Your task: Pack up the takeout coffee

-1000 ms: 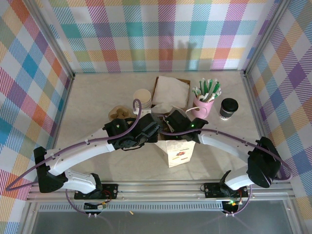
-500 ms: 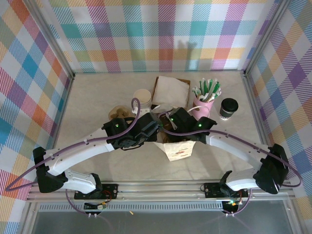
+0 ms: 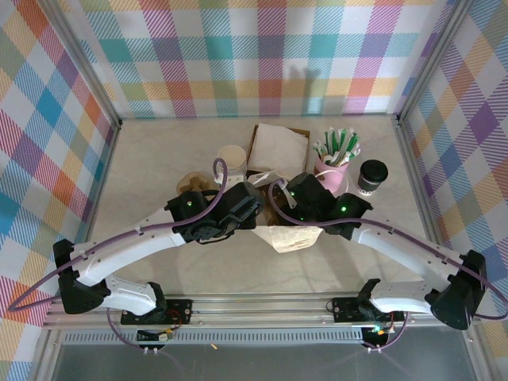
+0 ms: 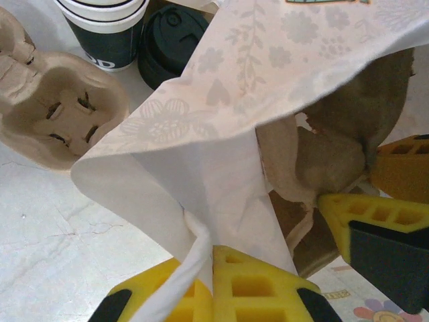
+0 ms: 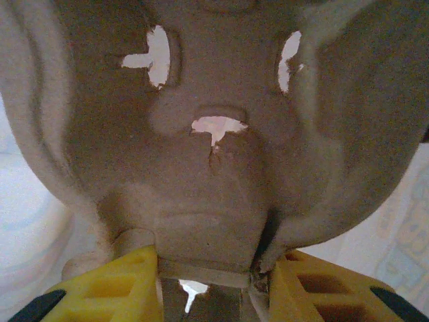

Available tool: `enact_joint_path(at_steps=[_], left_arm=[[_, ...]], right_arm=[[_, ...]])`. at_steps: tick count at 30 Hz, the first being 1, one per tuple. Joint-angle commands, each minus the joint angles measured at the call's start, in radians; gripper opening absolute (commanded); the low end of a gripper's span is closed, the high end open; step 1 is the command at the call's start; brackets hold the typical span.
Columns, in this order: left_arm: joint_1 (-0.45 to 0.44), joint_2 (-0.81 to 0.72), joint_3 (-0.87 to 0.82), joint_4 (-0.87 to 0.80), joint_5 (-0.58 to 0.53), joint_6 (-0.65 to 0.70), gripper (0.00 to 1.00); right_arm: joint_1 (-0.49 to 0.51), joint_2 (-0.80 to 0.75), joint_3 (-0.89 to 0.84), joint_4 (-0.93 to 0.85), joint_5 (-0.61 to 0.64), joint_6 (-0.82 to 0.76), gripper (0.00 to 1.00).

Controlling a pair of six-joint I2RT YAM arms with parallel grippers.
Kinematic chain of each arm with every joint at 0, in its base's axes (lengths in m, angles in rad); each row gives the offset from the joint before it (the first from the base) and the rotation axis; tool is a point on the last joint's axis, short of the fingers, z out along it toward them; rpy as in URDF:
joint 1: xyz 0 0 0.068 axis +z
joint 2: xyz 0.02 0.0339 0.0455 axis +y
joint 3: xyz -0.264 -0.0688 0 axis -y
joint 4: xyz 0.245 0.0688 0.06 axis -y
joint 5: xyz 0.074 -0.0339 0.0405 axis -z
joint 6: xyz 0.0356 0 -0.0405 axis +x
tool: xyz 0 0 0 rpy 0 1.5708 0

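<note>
Next, I take hold of the bag's rim (image 4: 157,243) again with my left gripper and pull that side straight before the carrier goes deeper, because the bag's side folds over the carrier in my right gripper.
The takeout coffee (image 3: 371,176), a dark cup with a black lid, stands at the back right, apart from both grippers. A white paper bag (image 3: 292,237) lies tipped at the table's middle, its mouth open (image 4: 221,121). My left gripper (image 4: 214,268) is shut on the bag's rim, where a white handle strip runs down; from above it (image 3: 254,217) sits at the bag's left side. My right gripper (image 5: 214,282) is partly closed on a brown pulp cup carrier (image 5: 214,168). That carrier (image 4: 328,157) sits inside the bag's mouth.
A second pulp carrier (image 3: 190,184) lies left of my left gripper. A stack of lidless cups (image 3: 231,159), a tray of napkins (image 3: 278,147) and a pink cup of sticks (image 3: 333,163) line the back. A black lid (image 4: 171,40) rests beside the stack.
My right gripper has moved up, lifting the carrier. The bag has tipped from upright to lying low. My left gripper keeps its hold.
</note>
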Motion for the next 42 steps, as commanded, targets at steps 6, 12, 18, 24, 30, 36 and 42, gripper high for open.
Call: enact_joint_path(at_steps=[6, 12, 18, 24, 30, 36, 42], left_arm=[[-0.005, 0.045, 0.069, -0.089, 0.005, 0.018, 0.0], [-0.005, 0.05, 0.12, -0.079, 0.008, 0.025, 0.0], [-0.005, 0.045, 0.109, -0.026, 0.041, 0.007, 0.06], [-0.005, 0.069, 0.128, -0.034, 0.076, -0.003, 0.28], [-0.005, 0.035, 0.117, -0.023, 0.06, -0.016, 0.31], [-0.005, 0.033, 0.118, -0.014, 0.05, -0.02, 0.15], [-0.005, 0.049, 0.132, -0.044, 0.033, -0.045, 0.0]], right_arm=[[0.0, 0.001, 0.052, 0.022, -0.084, -0.05, 0.36], [0.0, 0.051, 0.043, -0.024, -0.073, -0.047, 0.37], [-0.002, 0.083, 0.04, -0.021, -0.109, -0.066, 0.37], [-0.002, 0.105, 0.044, -0.028, -0.12, -0.068, 0.36], [-0.006, 0.095, -0.026, 0.008, -0.135, -0.049, 0.36], [-0.005, 0.087, -0.061, 0.034, -0.174, -0.062, 0.36], [-0.004, 0.079, -0.047, 0.02, -0.192, -0.067, 0.35]])
